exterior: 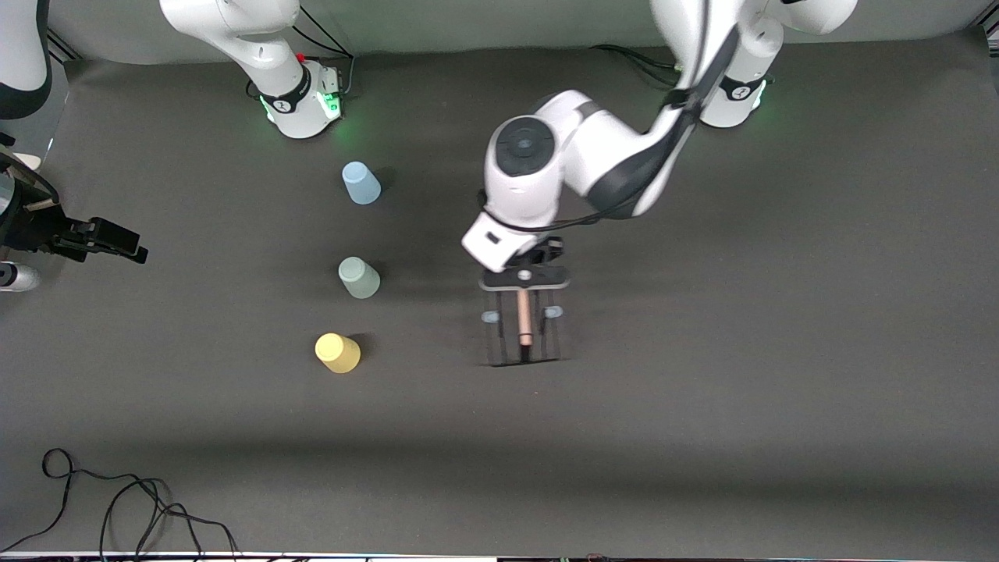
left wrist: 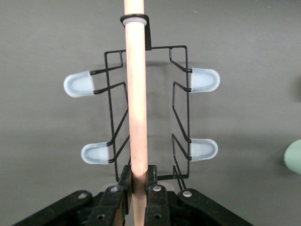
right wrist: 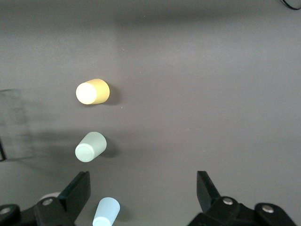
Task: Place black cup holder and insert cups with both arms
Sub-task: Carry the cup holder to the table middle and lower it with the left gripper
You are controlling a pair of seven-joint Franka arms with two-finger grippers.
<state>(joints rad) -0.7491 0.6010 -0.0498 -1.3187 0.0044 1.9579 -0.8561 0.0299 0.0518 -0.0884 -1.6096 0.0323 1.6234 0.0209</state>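
Note:
The black cup holder will go down from my left gripper on the open table (exterior: 497, 341) (left wrist: 170, 109) across from the yellow cup.
My left gripper (exterior: 524, 269) is shut on the light wooden rod handle of the black cup holder (exterior: 523, 336), at the middle of the table. The left wrist view shows its fingers (left wrist: 157, 183) clamped on the rod (left wrist: 136, 94), with the black wire frame and pale-tipped pegs (left wrist: 204, 80) below. I cannot tell whether the holder touches the table. The light blue cup (exterior: 360, 183), grey-green cup (exterior: 358, 278) and yellow cup (exterior: 337, 353) stand in a row toward the right arm's end. My right gripper (right wrist: 142, 179) is open and empty, high over the table beside the light blue cup (right wrist: 106, 213).
A black device (exterior: 94, 236) sticks in over the table's edge at the right arm's end. A loose black cable (exterior: 133, 507) lies at the table's front edge. The grey-green cup also shows at the edge of the left wrist view (left wrist: 294, 157).

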